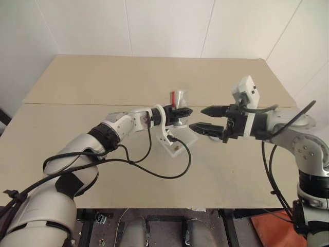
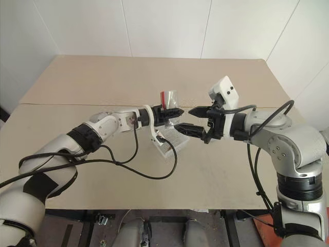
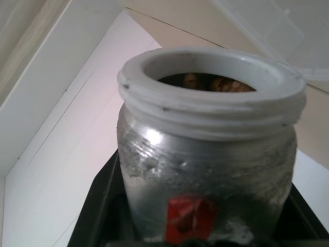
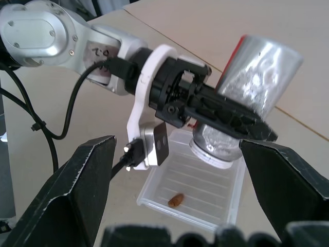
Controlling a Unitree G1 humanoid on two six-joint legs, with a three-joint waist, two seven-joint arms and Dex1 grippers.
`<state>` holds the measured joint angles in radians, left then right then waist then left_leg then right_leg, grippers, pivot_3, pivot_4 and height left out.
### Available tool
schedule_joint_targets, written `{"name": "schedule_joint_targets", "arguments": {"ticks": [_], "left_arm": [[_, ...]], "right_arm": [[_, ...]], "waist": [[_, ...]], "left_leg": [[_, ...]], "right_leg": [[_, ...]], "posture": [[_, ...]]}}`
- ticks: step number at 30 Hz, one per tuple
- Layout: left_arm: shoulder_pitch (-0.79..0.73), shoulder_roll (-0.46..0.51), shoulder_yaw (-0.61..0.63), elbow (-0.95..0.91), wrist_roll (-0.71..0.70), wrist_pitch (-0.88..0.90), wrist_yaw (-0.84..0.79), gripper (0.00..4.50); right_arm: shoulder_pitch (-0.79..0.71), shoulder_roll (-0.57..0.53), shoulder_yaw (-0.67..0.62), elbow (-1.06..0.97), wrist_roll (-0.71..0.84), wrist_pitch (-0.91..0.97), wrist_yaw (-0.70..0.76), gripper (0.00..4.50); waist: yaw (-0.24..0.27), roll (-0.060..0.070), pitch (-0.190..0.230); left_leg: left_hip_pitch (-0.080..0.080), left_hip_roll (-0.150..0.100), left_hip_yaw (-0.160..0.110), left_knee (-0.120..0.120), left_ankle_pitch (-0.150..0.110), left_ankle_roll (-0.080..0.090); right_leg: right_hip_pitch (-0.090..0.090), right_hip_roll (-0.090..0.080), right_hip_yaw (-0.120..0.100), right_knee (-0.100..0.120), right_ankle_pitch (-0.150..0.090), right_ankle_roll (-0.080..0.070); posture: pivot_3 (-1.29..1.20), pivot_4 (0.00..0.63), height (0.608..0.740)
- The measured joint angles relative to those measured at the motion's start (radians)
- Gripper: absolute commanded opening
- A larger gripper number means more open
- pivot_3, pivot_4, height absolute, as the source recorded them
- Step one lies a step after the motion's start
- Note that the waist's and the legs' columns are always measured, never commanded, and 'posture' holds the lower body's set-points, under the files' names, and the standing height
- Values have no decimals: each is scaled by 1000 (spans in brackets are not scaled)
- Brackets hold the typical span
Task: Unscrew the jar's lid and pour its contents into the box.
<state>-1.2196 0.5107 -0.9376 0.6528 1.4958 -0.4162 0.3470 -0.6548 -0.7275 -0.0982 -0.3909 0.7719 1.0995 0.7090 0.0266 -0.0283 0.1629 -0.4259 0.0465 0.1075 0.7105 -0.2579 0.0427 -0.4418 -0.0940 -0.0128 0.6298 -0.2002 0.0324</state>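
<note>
My left gripper is going to let the jar go on the beige table (image 1: 135,116) beside the box, close to the long seam of the tabletop. The jar is now held tilted above the box.
My left gripper (image 1: 188,111) is shut on the jar (image 4: 257,67), a silvery jar with a red patch on its side. It holds the jar tilted above the box (image 4: 205,177), with the white threaded neck (image 3: 211,110) open and pointing down. Brown bits of the contents (image 3: 205,82) sit just inside the mouth. One brown bit (image 4: 176,199) lies on the box's ribbed bottom. My right gripper (image 1: 196,118) is open and empty, just right of the jar and level with it. The lid is on the table, partly hidden beneath my right gripper.
The box rests near the middle of a beige table (image 1: 103,82) against a white wall. A black cable (image 1: 154,172) loops from my left wrist down over the table's near side. Bare tabletop lies to the left and at the back.
</note>
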Motion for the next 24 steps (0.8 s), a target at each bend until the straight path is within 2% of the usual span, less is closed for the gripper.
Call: {"name": "schedule_joint_targets", "arguments": {"ticks": [2, 4, 8, 10, 13, 15, 19, 21, 24], "left_arm": [[7, 3, 23, -3, -57, -29, -32, 1924], [29, 12, 89, -9, -175, -70, -105, 1924], [176, 39, 350, -71, -603, -53, -390, 1924], [278, 23, 507, -146, -861, 77, -578, 1924], [374, -60, 748, -293, -1227, 441, -808, 1924], [405, -80, 853, -355, -1375, 603, -876, 1924], [504, -146, 1004, -414, -1553, 749, -886, 1924], [570, -203, 1050, -417, -1623, 751, -877, 1924], [615, -235, 1059, -386, -1656, 705, -877, 1924]], "right_arm": [[1, 0, 0, -1, 1, -1, 0, 4449], [7, -2, 2, -2, -3, -10, 4, 4449], [40, -11, 8, 0, -33, -79, 21, 4449], [54, -12, 9, 10, -46, -111, 37, 4449], [64, -12, 6, 20, -50, -154, 56, 4449], [71, -7, 6, 25, -52, -169, 55, 4449], [75, 0, 5, 31, -56, -177, 43, 4449], [74, 11, 3, 30, -53, -177, 27, 4449], [73, 14, -3, 29, -45, -177, 7, 4449]], "waist": [[-1, 0, 0], [-4, 0, 0], [-20, 0, 0], [-27, 0, 0], [-30, 0, 0], [-30, 0, 0], [-30, 0, 0], [-27, 0, 0], [-20, 0, 0]], "left_leg": [[0, 0, 0, 0, 0, 0], [0, 1, 0, 0, 0, 0], [1, 2, 0, 0, 0, 0], [1, 2, 0, 1, 0, 0], [2, 2, -1, 2, 0, -1], [3, 2, -2, 2, 0, -1], [4, 1, -3, 2, 0, -1], [4, 1, -3, 2, 0, -1], [4, 1, -3, 2, 0, -1]], "right_leg": [[0, 0, 0, 0, 0, 0], [0, 0, 0, 0, 0, 0], [0, 0, 0, 1, 0, 0], [0, 0, 1, 1, 0, 0], [1, 1, 0, 1, 0, 0], [2, 1, 1, 0, 0, 0], [4, 1, 1, 0, 0, 0], [4, 1, 0, 0, 0, 0], [4, 1, 0, -1, 0, 0]], "posture": [[0, 150, 740], [0, 150, 740], [0, 150, 740], [0, 150, 740], [0, 150, 740], [0, 150, 740], [0, 150, 740], [0, 150, 740], [0, 150, 740]]}}
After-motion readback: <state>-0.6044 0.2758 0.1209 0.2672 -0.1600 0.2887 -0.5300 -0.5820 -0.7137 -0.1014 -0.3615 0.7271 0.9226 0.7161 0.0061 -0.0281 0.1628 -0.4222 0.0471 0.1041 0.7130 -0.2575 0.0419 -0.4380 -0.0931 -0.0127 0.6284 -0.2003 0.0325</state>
